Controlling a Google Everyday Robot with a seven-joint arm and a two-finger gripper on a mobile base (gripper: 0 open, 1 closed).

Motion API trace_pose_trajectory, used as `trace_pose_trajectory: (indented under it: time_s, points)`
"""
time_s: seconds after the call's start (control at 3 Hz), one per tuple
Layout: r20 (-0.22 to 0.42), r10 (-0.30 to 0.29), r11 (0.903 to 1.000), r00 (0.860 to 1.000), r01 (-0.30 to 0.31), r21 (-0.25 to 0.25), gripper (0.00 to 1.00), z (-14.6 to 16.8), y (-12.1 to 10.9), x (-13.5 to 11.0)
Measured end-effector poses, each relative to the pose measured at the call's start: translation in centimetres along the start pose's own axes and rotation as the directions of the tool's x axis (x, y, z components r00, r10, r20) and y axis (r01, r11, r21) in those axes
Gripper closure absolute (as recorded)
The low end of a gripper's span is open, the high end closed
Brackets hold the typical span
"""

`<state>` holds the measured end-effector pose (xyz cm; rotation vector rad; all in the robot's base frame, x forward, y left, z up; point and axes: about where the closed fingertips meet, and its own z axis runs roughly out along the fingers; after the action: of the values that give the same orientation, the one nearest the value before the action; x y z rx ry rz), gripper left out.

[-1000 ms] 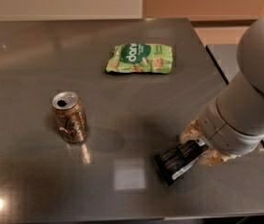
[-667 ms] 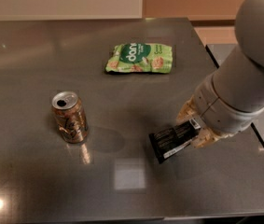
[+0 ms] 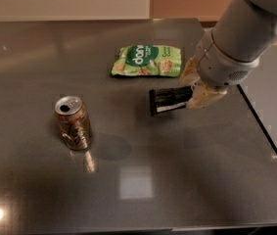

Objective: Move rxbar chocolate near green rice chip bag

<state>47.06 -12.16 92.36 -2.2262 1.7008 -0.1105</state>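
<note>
Next, my gripper lets go of the rxbar chocolate against the gripper-side front corner of the green rice chip bag [image 3: 171, 77].
The rxbar chocolate [image 3: 167, 100] is a small black wrapper with white text, held in my gripper [image 3: 192, 89] just above the table. My gripper is shut on the bar's right end, reaching in from the right. The green rice chip bag [image 3: 148, 60] lies flat at the back middle of the table, a short way behind and left of the bar. The bar does not touch the bag.
A brown soda can [image 3: 73, 123] stands upright at the left of the dark table [image 3: 128, 190]. The table's right edge [image 3: 263, 126] runs close to my arm. Bright light spots reflect on the front of the tabletop.
My gripper has carried the rxbar chocolate away from the front right of the table toward the back, and it is now close to the green bag.
</note>
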Motion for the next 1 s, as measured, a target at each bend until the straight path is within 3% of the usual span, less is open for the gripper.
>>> trace_pose_trajectory:
  time_s: [0.33, 0.67, 1.0]
  points:
    - [0.040, 0.120, 0.9923, 0.992, -0.121, 0.025, 1.00, 0.3, -4.2, 1.2]
    - [0.066, 0.190, 0.9806, 0.980, -0.192, 0.038, 1.00, 0.5, -6.7, 2.0]
    - [0.086, 0.243, 0.9689, 0.966, -0.246, 0.028, 1.00, 2.6, -9.4, 3.7]
